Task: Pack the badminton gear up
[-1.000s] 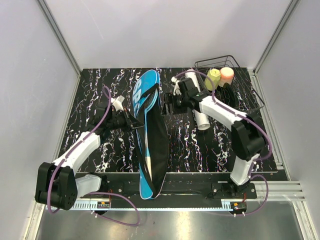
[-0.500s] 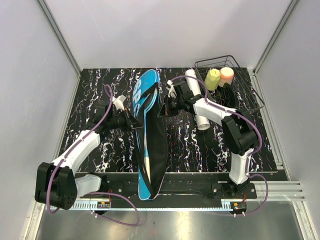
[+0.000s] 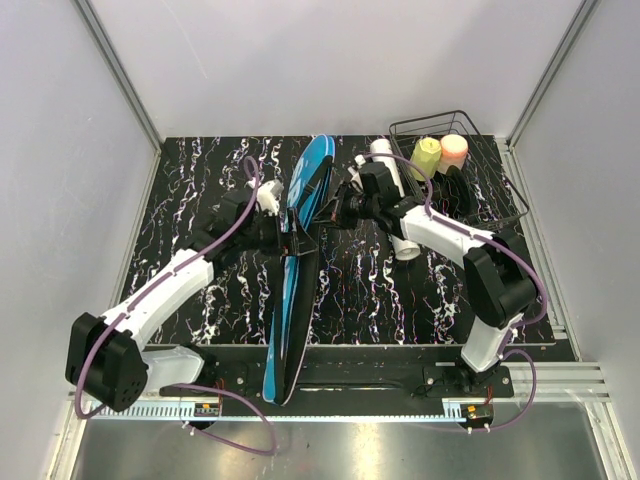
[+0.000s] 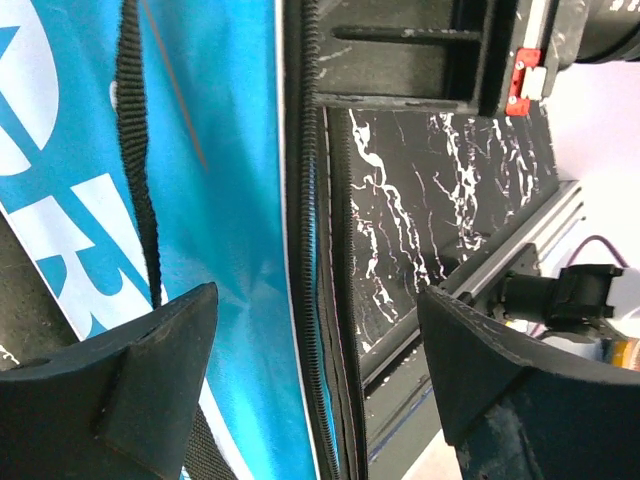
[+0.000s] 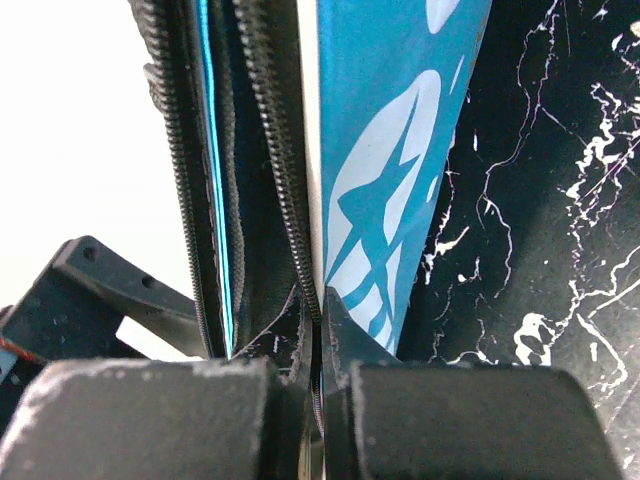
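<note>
I should close my left gripper on both of the blue racket cover's zipper edges together [image 4: 322,270] before my right gripper opens, because my right gripper pinches only one of those edges.
The blue racket cover [image 3: 300,260] stands tipped up on its edge and runs from the table's back to the front rail. My right gripper [image 3: 334,210] is shut on its open zipper edge [image 5: 300,250] near the wide end; in the right wrist view the fingertips [image 5: 345,345] pinch that edge beside the blue-and-white printed face [image 5: 390,150]. My left gripper [image 3: 284,228] stands open on the cover's other side. In the left wrist view its fingers [image 4: 130,385] straddle the zipper edge [image 4: 310,250] without touching it. The white tube [image 3: 398,215] lies partly under the right arm.
A black wire basket [image 3: 490,190] stands at the back right with a yellow bottle [image 3: 427,155] and a pink bottle [image 3: 454,148] in it. The cover's narrow end overhangs the front rail [image 3: 400,375]. Grey walls close in the table on three sides.
The right gripper shut on the cover's zipper edge. The left gripper then let go and opened, moving to the right. The cover tipped from lying flat up onto its edge.
</note>
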Controlling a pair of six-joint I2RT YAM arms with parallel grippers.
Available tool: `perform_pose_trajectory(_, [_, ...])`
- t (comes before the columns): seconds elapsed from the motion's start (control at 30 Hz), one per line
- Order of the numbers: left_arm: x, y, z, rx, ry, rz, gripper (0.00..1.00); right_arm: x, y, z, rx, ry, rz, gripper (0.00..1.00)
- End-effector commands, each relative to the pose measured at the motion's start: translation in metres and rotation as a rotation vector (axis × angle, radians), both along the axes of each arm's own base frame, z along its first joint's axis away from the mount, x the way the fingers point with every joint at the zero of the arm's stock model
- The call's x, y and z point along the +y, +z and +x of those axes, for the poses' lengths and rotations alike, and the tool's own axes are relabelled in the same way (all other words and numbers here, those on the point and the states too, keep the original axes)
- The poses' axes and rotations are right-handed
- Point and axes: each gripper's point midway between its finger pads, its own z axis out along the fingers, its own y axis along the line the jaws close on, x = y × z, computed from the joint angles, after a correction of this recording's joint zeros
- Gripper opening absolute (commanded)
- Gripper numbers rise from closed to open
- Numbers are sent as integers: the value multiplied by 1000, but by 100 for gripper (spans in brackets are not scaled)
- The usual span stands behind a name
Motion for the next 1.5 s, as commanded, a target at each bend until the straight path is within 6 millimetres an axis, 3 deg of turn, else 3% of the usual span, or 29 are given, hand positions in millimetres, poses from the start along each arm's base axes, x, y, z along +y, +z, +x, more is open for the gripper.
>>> perform_pose_trajectory(0.0, [-4, 13, 11, -129, 15, 106, 86, 7, 60, 12, -45, -103, 180, 0])
perform_pose_trajectory(0.07, [-2, 10, 15, -157, 41, 164, 89, 6, 61, 12, -21, -126, 191, 0])
perform_pose_trajectory(0.33, [-23, 9, 8, -228, 19, 305, 89, 3, 78, 10, 11, -196, 248, 0])
perform_pose_trajectory(0.5, [-17, 0, 19, -253, 104, 435, 73, 8, 88, 1, 28, -214, 260, 0])
perform_pose_trajectory(0.67, [-13, 2, 24, -260, 164, 464, 41, 10, 91, -4, 18, -212, 248, 0])
perform_pose_trajectory(0.73, [-10, 3, 23, -263, 175, 462, 27, 6, 88, -4, -3, -194, 215, 6])
perform_pose_trajectory(0.8, [-8, 4, 22, -269, 173, 460, 19, 2, 83, -7, -38, -142, 177, 20])
perform_pose_trajectory(0.83, [-7, 5, 21, -271, 174, 458, 10, -8, 80, -1, -60, -139, 158, 25])
perform_pose_trajectory(0.93, [-9, 7, 18, -277, 159, 439, 0, -28, 78, -1, -115, -56, 136, 45])
perform_pose_trajectory(1.03, [-11, 8, 15, -279, 149, 414, 0, -45, 82, -2, -174, 10, 101, 61])
perform_pose_trajectory(1.2, [-16, 12, 15, -284, 131, 391, 0, -88, 99, 28, -189, -52, 153, 79])
perform_pose_trajectory(1.33, [-19, 13, 13, -282, 120, 380, 0, -91, 113, 50, -180, -12, 235, 75])
perform_pose_trajectory(1.37, [-19, 14, 13, -282, 121, 377, 0, -90, 105, 58, -168, -7, 242, 72])
perform_pose_trajectory(1.47, [-20, 13, 12, -279, 113, 374, 0, -85, 107, 72, -177, 14, 270, 57])
